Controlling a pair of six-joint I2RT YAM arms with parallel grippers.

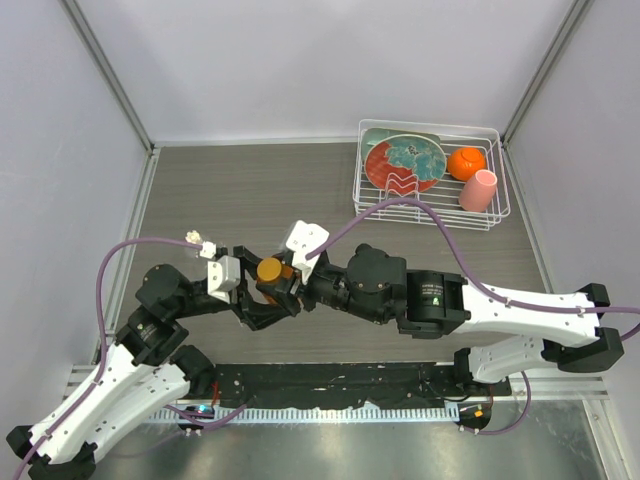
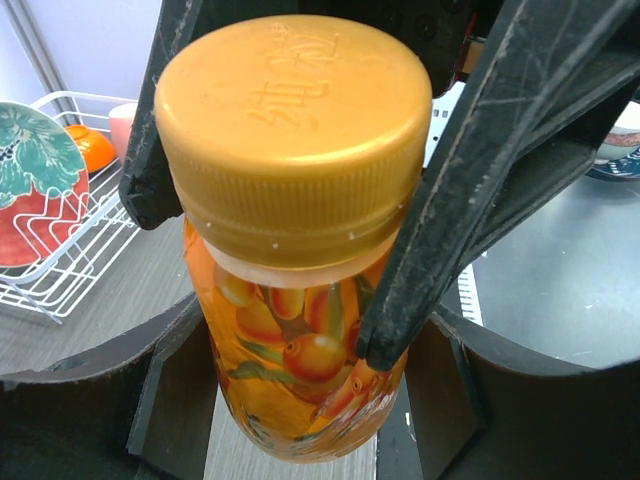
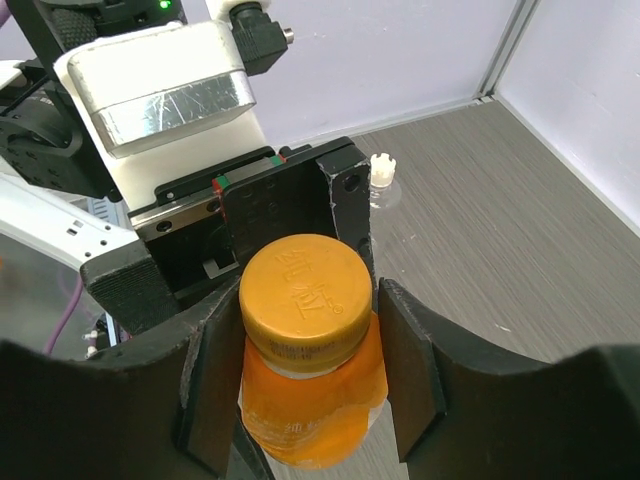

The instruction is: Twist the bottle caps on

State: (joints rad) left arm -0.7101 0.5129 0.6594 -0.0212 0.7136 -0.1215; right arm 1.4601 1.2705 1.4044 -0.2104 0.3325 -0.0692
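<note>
The orange bottle will go down from my right gripper onto the bare table (image 1: pixel 258 275), where I will leave it standing beside the clear bottle.
The translucent orange bottle (image 1: pixel 272 285) is held up in the air between my grippers with the orange cap (image 1: pixel 269 270) on its neck. My left gripper (image 1: pixel 250 292) is shut on the bottle's body (image 2: pixel 300 380), low down. My right gripper (image 1: pixel 285 283) comes in from the right, and its fingers (image 2: pixel 450 200) clasp the orange cap (image 3: pixel 305 290) on both sides. The right wrist view shows the bottle body (image 3: pixel 310 420) between my pads (image 3: pixel 410 380). The clear bottle with the cream-white cap (image 3: pixel 382 168) stands farther left on the table (image 1: pixel 190 238).
A white wire dish rack (image 1: pixel 495 215) stands at the back right, holding a red and teal plate (image 1: pixel 405 160), an orange ball-like thing (image 1: pixel 466 162) and a pink cup (image 1: pixel 478 190). The rack also shows in the left wrist view (image 2: pixel 60 290). Grey walls enclose the table.
</note>
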